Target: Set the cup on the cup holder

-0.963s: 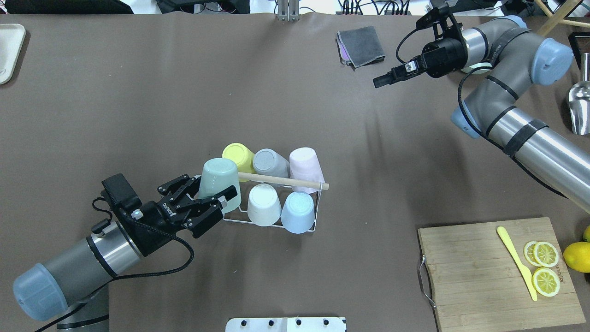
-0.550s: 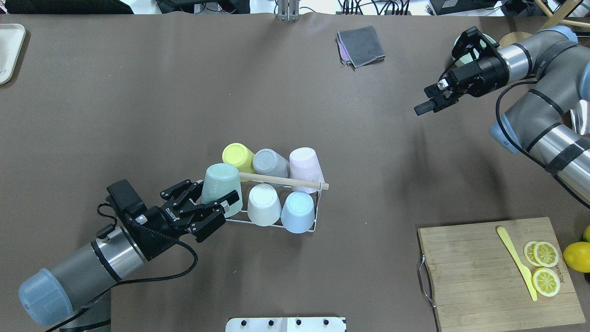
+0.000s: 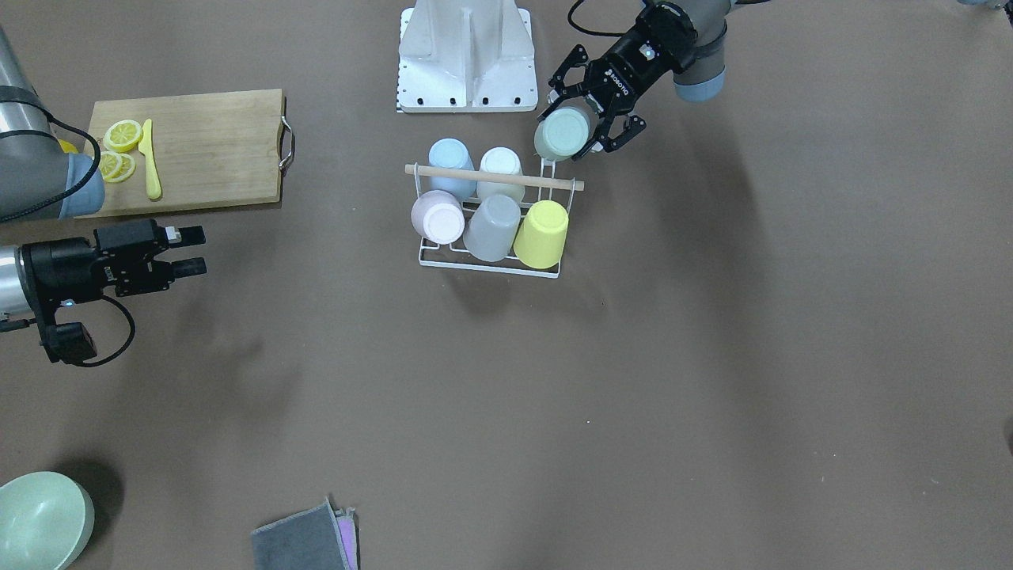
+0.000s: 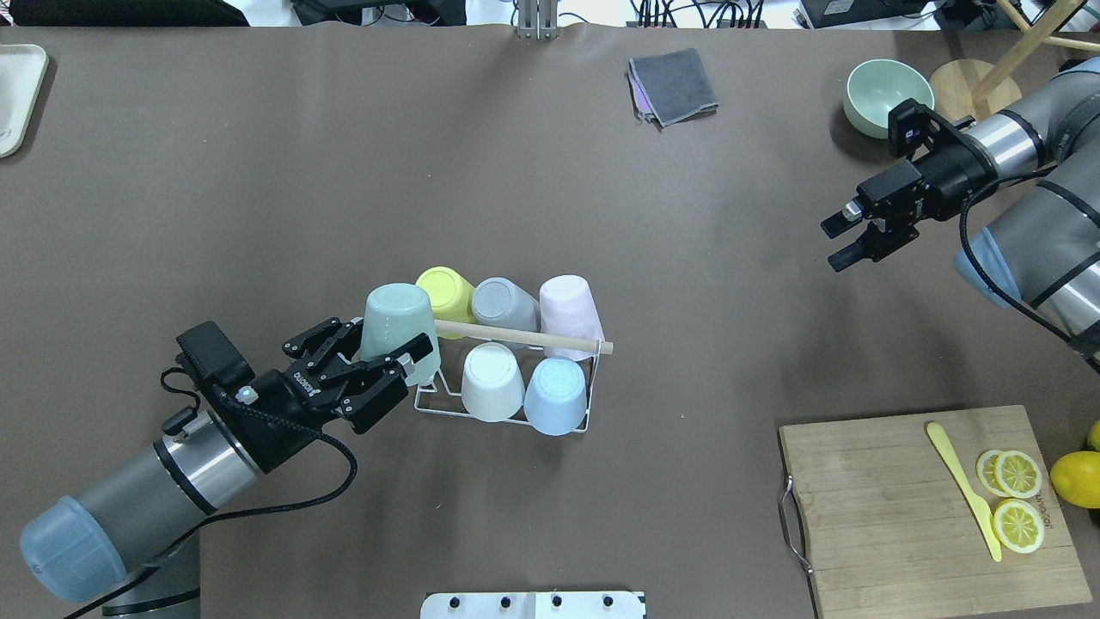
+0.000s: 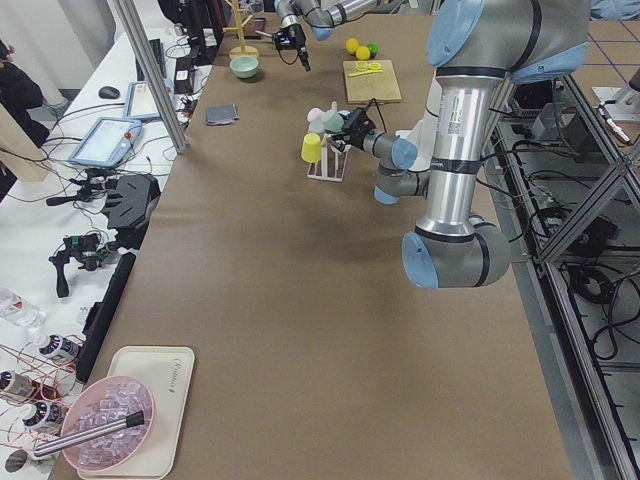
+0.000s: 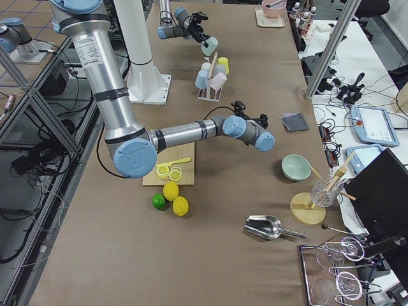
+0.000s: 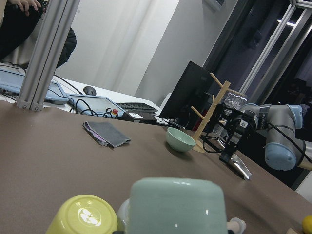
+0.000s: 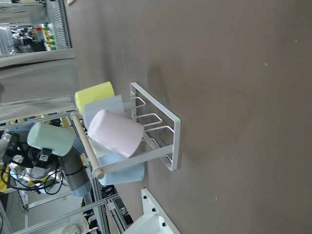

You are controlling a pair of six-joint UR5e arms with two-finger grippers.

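Observation:
Next, I release the mint green cup with my left gripper on the rack's empty corner (image 3: 561,151) beside the white cup.
My left gripper (image 4: 384,346) is shut on an upside-down mint green cup (image 4: 397,327). It holds the cup just above the left end of the cup holder (image 4: 505,419), a white wire rack with a wooden rod (image 4: 524,337) across its top. Several upturned cups sit on the rack: yellow (image 4: 443,290), grey (image 4: 498,303), pink (image 4: 567,309), white (image 4: 491,378) and light blue (image 4: 556,394). In the front view the mint cup (image 3: 562,133) hangs by the rack's corner. My right gripper (image 4: 840,243) is open and empty, far to the right.
A wooden cutting board (image 4: 894,516) with lemon slices and a yellow knife (image 4: 962,490) lies at the near right. A green bowl (image 4: 888,94) and a wooden stand (image 4: 967,86) stand at the far right. A grey cloth (image 4: 673,84) lies at the back.
My left gripper has barely moved and still holds the mint cup at the rack's left end. My right arm has drawn back to the right and towards the robot.

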